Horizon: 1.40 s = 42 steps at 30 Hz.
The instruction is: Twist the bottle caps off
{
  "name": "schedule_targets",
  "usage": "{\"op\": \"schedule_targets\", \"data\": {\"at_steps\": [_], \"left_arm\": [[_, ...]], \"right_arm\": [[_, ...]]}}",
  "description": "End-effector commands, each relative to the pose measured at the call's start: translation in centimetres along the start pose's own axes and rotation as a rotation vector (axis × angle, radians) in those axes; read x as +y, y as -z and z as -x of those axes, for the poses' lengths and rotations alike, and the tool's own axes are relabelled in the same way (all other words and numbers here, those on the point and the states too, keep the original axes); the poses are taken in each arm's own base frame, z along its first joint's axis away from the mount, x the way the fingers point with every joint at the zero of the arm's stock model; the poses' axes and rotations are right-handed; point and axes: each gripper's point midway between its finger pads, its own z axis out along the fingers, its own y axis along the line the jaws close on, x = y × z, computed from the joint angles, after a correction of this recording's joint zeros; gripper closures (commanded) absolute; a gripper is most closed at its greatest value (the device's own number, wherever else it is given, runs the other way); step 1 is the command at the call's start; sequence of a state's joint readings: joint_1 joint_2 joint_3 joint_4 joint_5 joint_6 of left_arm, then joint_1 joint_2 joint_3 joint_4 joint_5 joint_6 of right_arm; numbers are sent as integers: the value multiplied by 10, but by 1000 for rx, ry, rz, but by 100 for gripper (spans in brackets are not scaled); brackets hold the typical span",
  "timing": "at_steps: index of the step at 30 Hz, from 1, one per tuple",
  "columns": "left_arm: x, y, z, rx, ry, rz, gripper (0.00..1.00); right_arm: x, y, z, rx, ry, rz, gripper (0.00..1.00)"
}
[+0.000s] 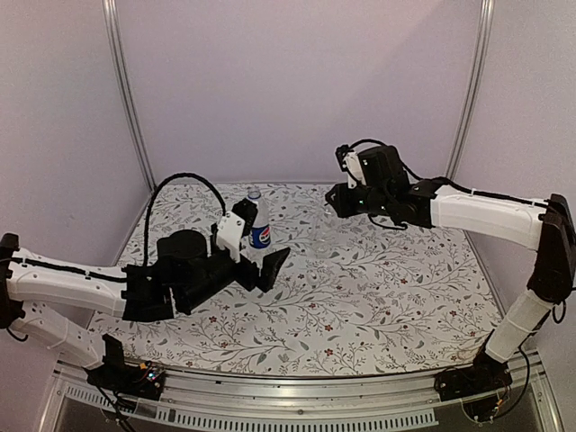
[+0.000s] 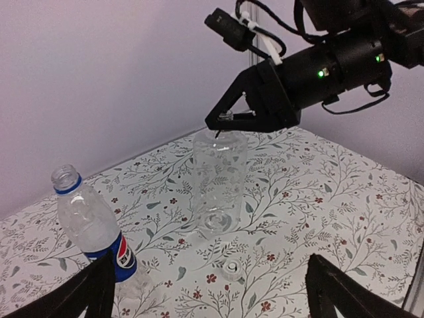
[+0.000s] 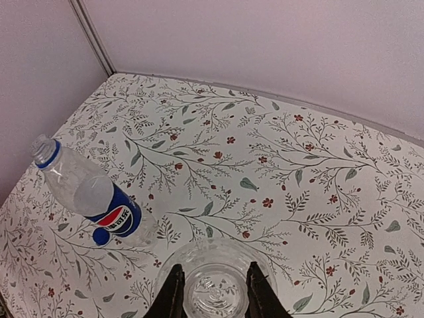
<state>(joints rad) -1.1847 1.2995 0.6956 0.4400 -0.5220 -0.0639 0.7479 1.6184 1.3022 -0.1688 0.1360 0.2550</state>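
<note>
The robot's right gripper will set the unlabelled bottle down upright on the mid-table cloth (image 1: 328,258) (image 3: 242,273) beside the Pepsi bottle.
The Pepsi bottle (image 2: 93,225) stands upright at the left with an open neck and a blue ring; it also shows in the top view (image 1: 259,223) and the right wrist view (image 3: 99,199). The shorter unlabelled bottle (image 2: 218,175) is held upright just above the table by my right gripper, with its mouth open. A pale cap (image 2: 232,267) lies on the cloth in front of it. My right gripper (image 3: 216,291) is over this bottle (image 3: 215,265), jaws closed against its neck. My left gripper (image 2: 212,298) is open and empty, close in front of the Pepsi bottle. A round blue shape (image 3: 101,236) by the label may be the blue cap.
The floral tablecloth (image 1: 378,306) covers the table. Pale walls with metal corner posts (image 1: 126,99) close in the back and sides. The right arm (image 2: 331,59) hangs above the unlabelled bottle in the left wrist view.
</note>
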Motion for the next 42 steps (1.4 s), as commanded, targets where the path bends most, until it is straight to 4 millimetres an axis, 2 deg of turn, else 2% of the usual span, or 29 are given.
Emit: {"op": "schedule_targets", "data": {"at_steps": [1,5,8,14,20,28,34,42], "left_arm": [[16,20,-4,10,53,26,0],[27,32,-1,-2,65,48,0],[32,39,0,-11,72,56,0],[39,46,0,-17,72,75,0],[43,49,2,-23,64,90,0],[44,49,3,-18,57,95,0],[45,50,3,-18,53,99,0],[46,50,0,-12,46,106,0]], "right_arm": [[-9,-26,8,-55,87,-73,100],[-15,-45,-10,-14,112,-105,100],[-19,-52,-20,-5,121,-117,100],[-22,-55,-34,21,148,-122,100],[-26,-60,-53,86,170,-130,93],[-31,-62,-67,118,173,-146,88],[-31,-60,-69,126,167,-147,75],[-28,-51,-53,101,153,-142,46]]}}
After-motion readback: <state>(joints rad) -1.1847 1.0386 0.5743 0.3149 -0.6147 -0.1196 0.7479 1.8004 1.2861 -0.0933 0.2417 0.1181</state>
